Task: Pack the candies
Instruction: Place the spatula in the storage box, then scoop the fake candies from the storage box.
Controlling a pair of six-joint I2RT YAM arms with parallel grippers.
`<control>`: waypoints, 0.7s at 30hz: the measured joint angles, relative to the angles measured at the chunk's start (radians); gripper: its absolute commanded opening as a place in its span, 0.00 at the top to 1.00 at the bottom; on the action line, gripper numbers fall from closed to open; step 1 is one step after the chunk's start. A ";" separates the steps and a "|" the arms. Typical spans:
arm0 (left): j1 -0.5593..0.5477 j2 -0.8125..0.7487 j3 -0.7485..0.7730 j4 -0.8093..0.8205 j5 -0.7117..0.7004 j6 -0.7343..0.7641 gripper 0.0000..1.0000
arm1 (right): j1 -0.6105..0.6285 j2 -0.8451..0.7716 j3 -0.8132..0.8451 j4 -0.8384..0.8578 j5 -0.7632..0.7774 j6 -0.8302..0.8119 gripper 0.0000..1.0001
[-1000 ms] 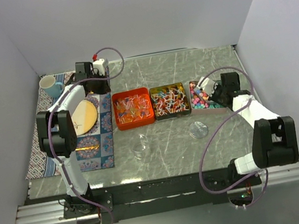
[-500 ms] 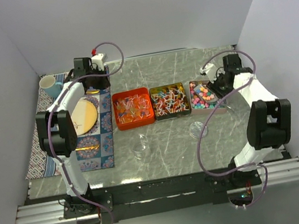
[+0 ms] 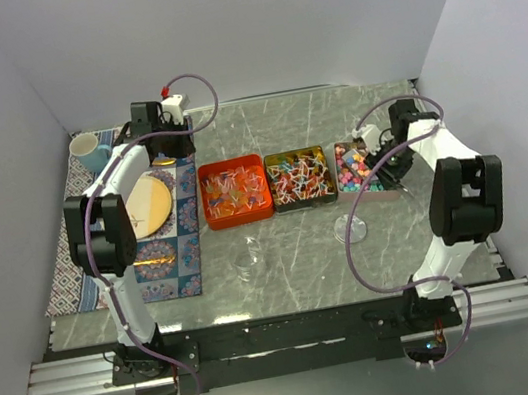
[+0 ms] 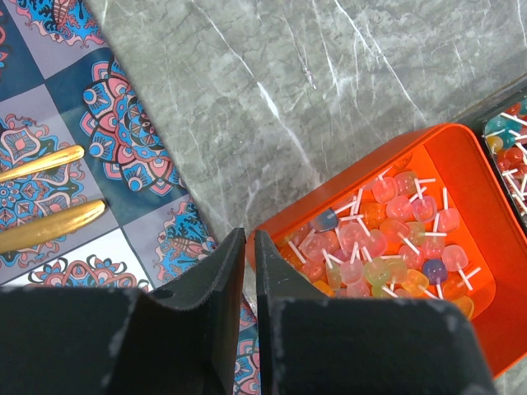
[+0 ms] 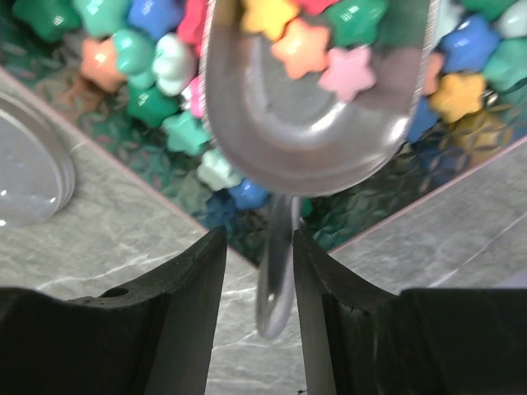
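My right gripper should close on the handle's neck (image 5: 284, 214) by the bowl before lifting the candies out, as the scoop's handle sits loose between its parted fingers.
Star-shaped candies (image 5: 136, 53) in pink, blue, green and orange fill the right-hand tray (image 3: 353, 170). My right gripper (image 5: 258, 233) is part open around the handle of a metal scoop (image 5: 317, 123). The scoop rests in that tray with a few star candies (image 5: 300, 45) in the bowl. It also shows in the top view (image 3: 385, 152). Lollipop candies (image 4: 387, 239) lie in the orange tray (image 4: 432, 160). My left gripper (image 4: 249, 239) is shut and empty. It hangs over the placemat's edge beside the orange tray, at the back left in the top view (image 3: 161, 139).
A dark middle tray (image 3: 299, 178) holds lollipops. A clear round dish (image 3: 350, 229) and a small clear cup (image 3: 248, 256) stand in front of the trays. A patterned placemat (image 4: 123, 132) carries a plate (image 3: 149, 205), a mug (image 3: 89, 151) and gold cutlery (image 4: 49, 222).
My right gripper came down slightly over the star-candy tray and the scoop. My left gripper shifted slightly at the back and then stayed still.
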 measured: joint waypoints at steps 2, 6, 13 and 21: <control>0.000 0.000 0.000 0.000 0.000 0.000 0.84 | 0.000 0.020 0.026 -0.003 0.005 0.010 0.55; 0.000 0.000 -0.002 0.000 0.000 -0.001 0.83 | 0.000 0.051 0.063 -0.002 0.014 0.023 0.55; 0.000 0.000 -0.014 0.000 0.000 -0.006 0.84 | -0.001 0.113 0.092 -0.007 0.030 0.031 0.57; 0.000 0.000 -0.014 0.002 -0.001 -0.007 0.84 | -0.005 0.128 0.077 -0.006 0.055 0.029 0.58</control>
